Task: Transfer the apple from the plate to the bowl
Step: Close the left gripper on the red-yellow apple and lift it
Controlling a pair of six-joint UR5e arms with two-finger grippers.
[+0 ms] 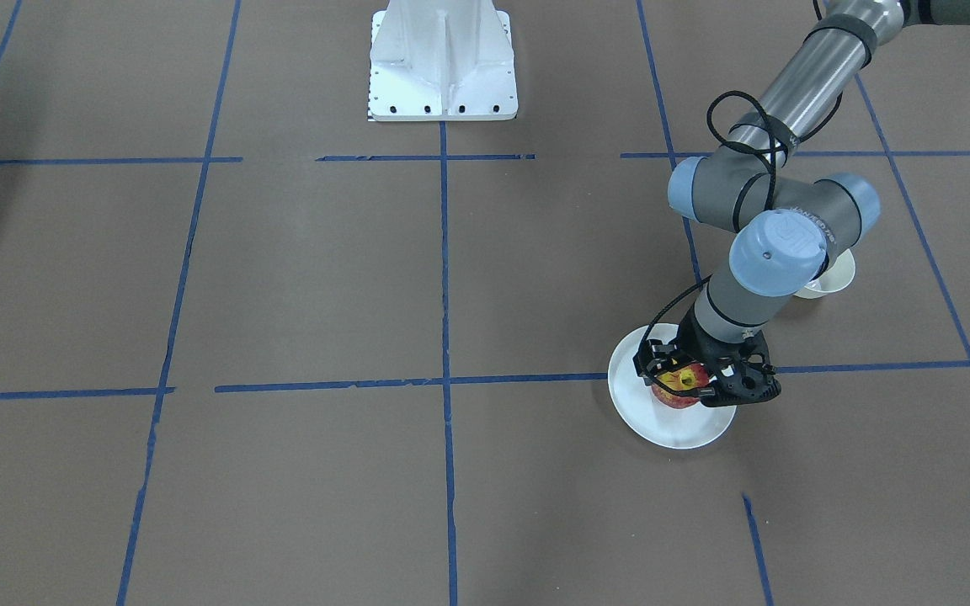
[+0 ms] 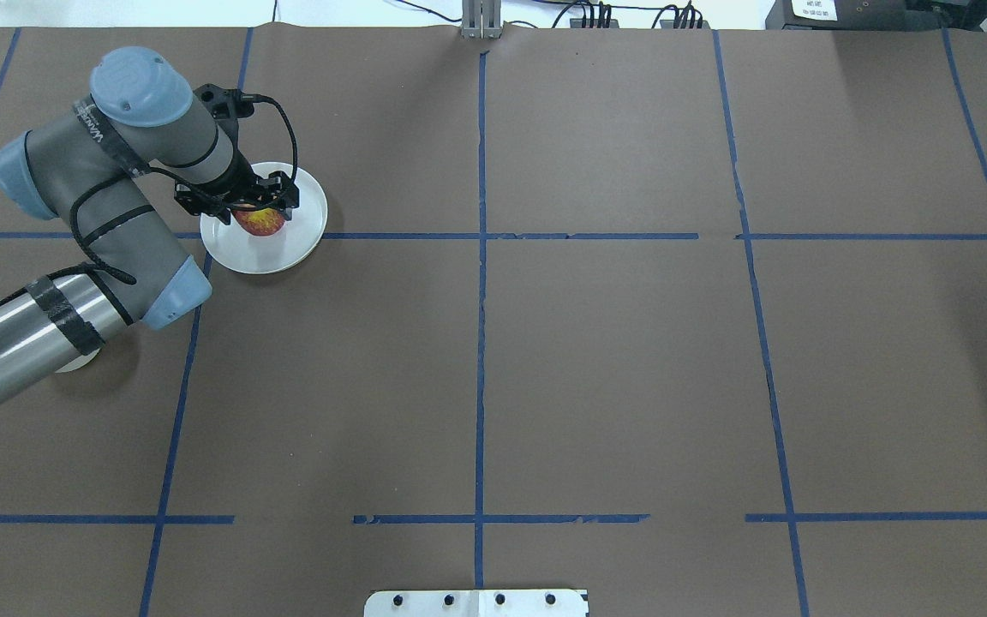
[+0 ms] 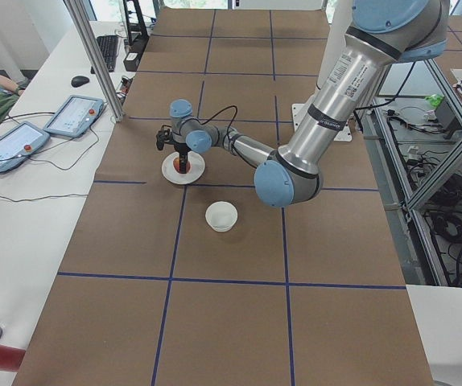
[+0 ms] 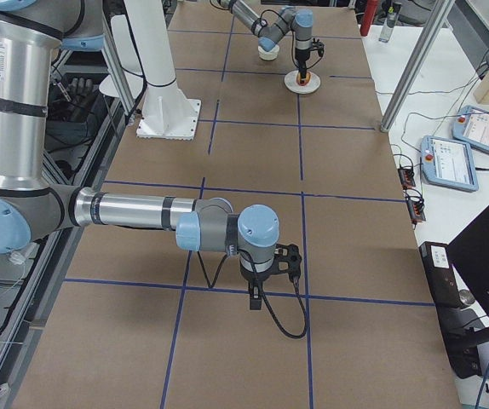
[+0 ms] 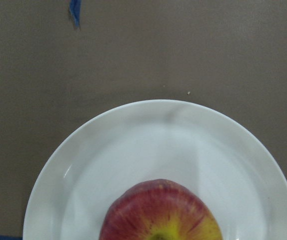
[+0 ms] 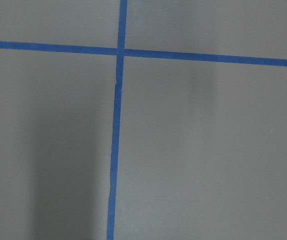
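Next, my left gripper lets go of the apple in the middle of the cream bowl (image 1: 812, 271), which is now under the arm's forearm, near the wrist.
The red and yellow apple (image 1: 675, 389) rests on the white plate (image 1: 670, 429); the left wrist view shows the apple (image 5: 161, 215) at the bottom edge and the plate (image 5: 133, 145) under it. My left gripper (image 1: 680, 380) is lowered over the apple, one finger on each side, and is closed on it. The cream bowl (image 3: 221, 216) stands on the table beside the plate, partly hidden under my left arm in the front view (image 1: 834, 278). My right gripper (image 4: 266, 281) shows only in the exterior right view, far from the dishes. I cannot tell whether it is open or shut.
Brown paper with blue tape lines covers the table (image 2: 613, 360). The white robot base (image 1: 443, 63) stands at the middle of the robot's side. My left arm's forearm, near the wrist (image 2: 74, 223), hangs over the bowl.
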